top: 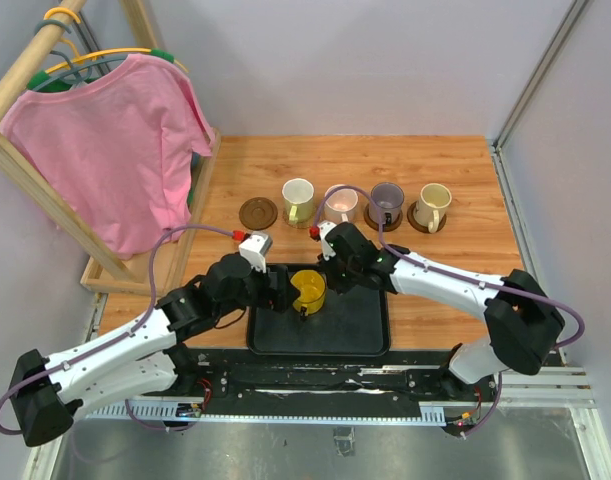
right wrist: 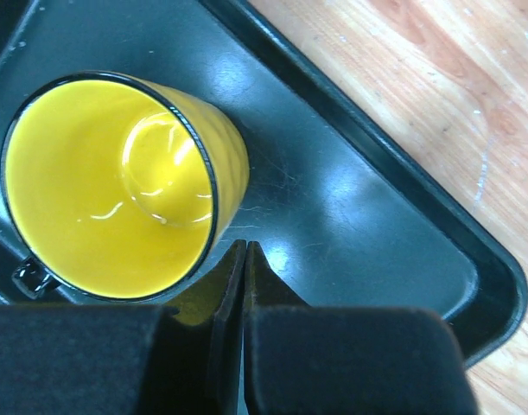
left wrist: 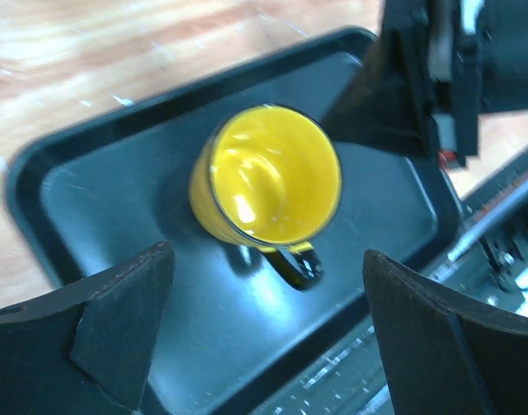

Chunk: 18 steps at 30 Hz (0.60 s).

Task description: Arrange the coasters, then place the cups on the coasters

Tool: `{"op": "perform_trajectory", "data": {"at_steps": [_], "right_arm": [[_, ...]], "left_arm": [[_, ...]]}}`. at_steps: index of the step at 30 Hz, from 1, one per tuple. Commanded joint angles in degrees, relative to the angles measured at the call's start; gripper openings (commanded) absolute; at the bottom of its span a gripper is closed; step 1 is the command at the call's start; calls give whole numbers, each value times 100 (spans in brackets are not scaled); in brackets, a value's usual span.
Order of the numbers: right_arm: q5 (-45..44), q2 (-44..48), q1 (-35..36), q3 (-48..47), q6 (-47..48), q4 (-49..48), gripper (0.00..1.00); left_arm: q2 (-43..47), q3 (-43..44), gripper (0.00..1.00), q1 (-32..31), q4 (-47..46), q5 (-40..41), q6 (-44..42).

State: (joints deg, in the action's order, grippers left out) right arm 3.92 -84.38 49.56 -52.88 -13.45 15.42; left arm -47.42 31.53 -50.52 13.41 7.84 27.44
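Note:
The yellow cup's dark handle slants crooked to my left gripper's open fingers. My left gripper needs to line up and grip the handle (top: 303, 313) before it lifts the yellow cup.
A yellow cup (top: 307, 290) (left wrist: 268, 177) (right wrist: 108, 186) stands in the black tray (top: 355, 325). Its dark handle (left wrist: 298, 264) points toward the tray's near edge. My left gripper (top: 287, 292) (left wrist: 268, 253) is open at the cup's left. Its fingers (left wrist: 117, 328) stand wide apart, short of the cup and not touching it. My right gripper (top: 334, 279) (right wrist: 244, 249) is shut and empty, its tips right beside the cup's wall. Behind the tray, an empty dark coaster (top: 257, 212) lies left of a row of white (top: 298, 200), pink (top: 340, 203), purple (top: 387, 202) and cream (top: 432, 207) cups, each on a coaster.
A wooden rack holding a pink shirt (top: 115, 150) stands at the left rear, its base (top: 135, 275) on the table. White walls (top: 555, 180) close in the back and right. A metal rail (top: 385, 385) runs along the near edge.

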Motion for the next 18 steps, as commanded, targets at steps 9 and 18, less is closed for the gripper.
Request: {"op": "perform_trajectory", "data": {"at_steps": [9,18], "right_arm": [[-1717,545,-35,-423,-277,236,1],[-2005,758,-227,-399,-314,176,1]], "left_arm": [[-636,-214,98,-708,49,-281,560],[-1112,-310,98,-792,-394,189,716]]}}
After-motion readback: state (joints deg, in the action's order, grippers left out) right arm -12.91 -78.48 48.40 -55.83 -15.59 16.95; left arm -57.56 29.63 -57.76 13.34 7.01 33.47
